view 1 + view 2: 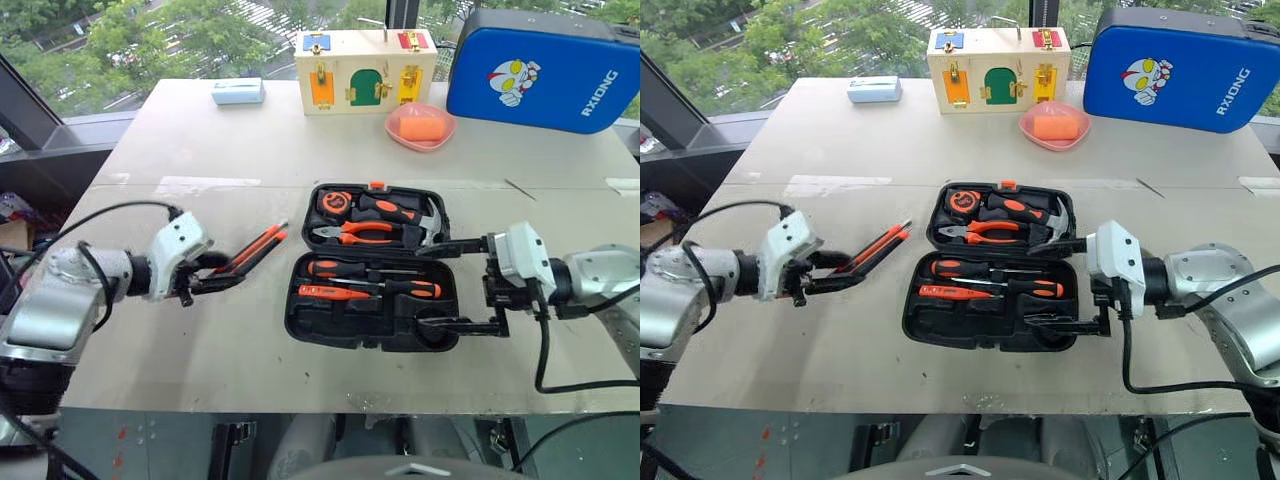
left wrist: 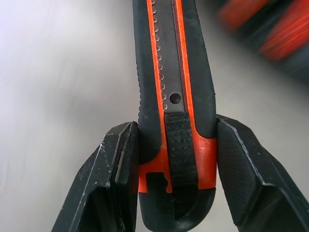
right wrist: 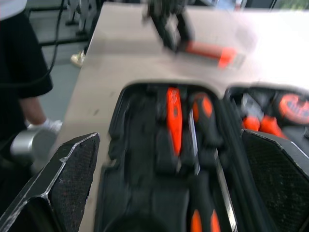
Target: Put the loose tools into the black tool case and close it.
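Note:
I should use my left gripper to set the utility knife down in the empty slot (image 1: 355, 325) between the orange tester screwdriver and the case's near rim.
The black tool case (image 1: 300, 322) lies open in the middle of the table. Its near half holds two long orange-and-black screwdrivers (image 1: 378, 270) and a slim orange tester screwdriver (image 1: 334, 292). Pliers, a hammer and a round tape measure sit in the far half. Left of the case, my left gripper (image 1: 228, 274) is shut on the rear end of the black-orange utility knife (image 1: 262, 245), lifted off the table and pointing toward the case. In the left wrist view both fingers (image 2: 116, 164) press the knife (image 2: 174, 72). My right gripper (image 1: 450, 284) stands open at the case's right edge, holding nothing.
At the back of the table stand a blue padded case (image 1: 545, 70), a wooden latch box (image 1: 365, 70), a pink bowl (image 1: 420, 125) and a pale blue box (image 1: 238, 92). A person in black (image 3: 24, 63) stands off the table's near side.

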You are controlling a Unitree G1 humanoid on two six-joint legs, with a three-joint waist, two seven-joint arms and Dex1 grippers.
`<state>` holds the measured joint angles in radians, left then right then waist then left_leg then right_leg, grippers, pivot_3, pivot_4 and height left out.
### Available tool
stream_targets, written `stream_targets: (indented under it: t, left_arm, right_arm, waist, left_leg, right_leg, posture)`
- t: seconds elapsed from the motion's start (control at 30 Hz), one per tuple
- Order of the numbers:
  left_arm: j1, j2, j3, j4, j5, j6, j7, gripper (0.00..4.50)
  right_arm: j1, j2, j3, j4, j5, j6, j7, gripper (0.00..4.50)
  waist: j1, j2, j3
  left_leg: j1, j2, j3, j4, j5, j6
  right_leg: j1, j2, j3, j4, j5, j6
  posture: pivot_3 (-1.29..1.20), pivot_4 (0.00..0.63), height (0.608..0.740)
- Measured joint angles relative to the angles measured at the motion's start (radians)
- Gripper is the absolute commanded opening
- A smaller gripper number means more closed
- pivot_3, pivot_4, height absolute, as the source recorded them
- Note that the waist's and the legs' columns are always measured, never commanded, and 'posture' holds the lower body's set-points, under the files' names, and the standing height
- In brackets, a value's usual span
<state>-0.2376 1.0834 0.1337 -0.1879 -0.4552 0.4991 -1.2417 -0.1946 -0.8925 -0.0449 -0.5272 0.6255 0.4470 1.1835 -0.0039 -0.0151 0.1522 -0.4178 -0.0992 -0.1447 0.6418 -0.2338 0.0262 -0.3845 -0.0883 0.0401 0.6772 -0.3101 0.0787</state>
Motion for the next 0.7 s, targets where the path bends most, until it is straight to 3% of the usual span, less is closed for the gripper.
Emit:
stream_targets:
  t: [0.13, 0.33, 0.4, 0.53, 0.7]
  left_arm:
    - [-0.108, 0.056, -0.069, -0.149, -0.074, 0.018, -0.152, 1.90]
    - [-0.316, -0.103, -0.459, -0.114, 0.071, 0.012, -0.257, 1.90]
    - [-0.360, -0.129, -0.527, -0.069, 0.132, -0.009, -0.275, 1.90]
    - [-0.410, -0.173, -0.617, 0.020, 0.219, -0.009, -0.296, 1.90]
    - [-0.428, -0.232, -0.634, 0.057, 0.228, 0.018, -0.310, 1.90]
  right_arm:
    - [0.104, -0.046, -0.079, -0.041, 0.013, 0.000, 0.015, 4.50]
    - [0.219, -0.060, -0.177, -0.112, 0.015, 0.003, -0.021, 4.50]
    - [0.238, -0.060, -0.193, -0.132, 0.017, 0.009, -0.042, 4.50]
    - [0.280, -0.057, -0.214, -0.173, 0.020, 0.017, -0.083, 4.50]
    - [0.302, -0.051, -0.219, -0.199, 0.022, 0.023, -0.118, 4.50]
  waist:
    - [-0.005, 0.004, -0.001]
    - [-0.009, 0.003, -0.001]
    - [-0.009, 0.003, -0.001]
    - [-0.009, 0.003, 0.000]
    - [-0.009, 0.002, 0.000]
  left_leg:
    - [0.004, 0.000, 0.001, 0.000, 0.000, 0.000]
    - [0.003, 0.000, 0.001, 0.004, -0.001, 0.003]
    - [0.003, 0.000, 0.001, 0.005, -0.001, 0.002]
    - [0.002, 0.000, 0.000, 0.006, 0.000, 0.001]
    - [0.002, 0.000, 0.000, 0.008, 0.000, 0.001]
  right_leg:
    - [0.004, 0.000, 0.000, 0.000, 0.000, 0.000]
    - [0.006, 0.003, -0.003, 0.001, 0.000, 0.000]
    - [0.006, 0.004, -0.003, 0.002, 0.000, 0.001]
    - [0.006, 0.008, -0.004, 0.001, 0.000, 0.001]
    - [0.007, 0.007, -0.004, 0.002, 0.000, 0.001]
  posture:
    - [0.00, 0.150, 0.735]
    - [0.00, 0.150, 0.735]
    - [0.00, 0.150, 0.735]
    - [0.00, 0.150, 0.735]
    - [0.00, 0.150, 0.735]
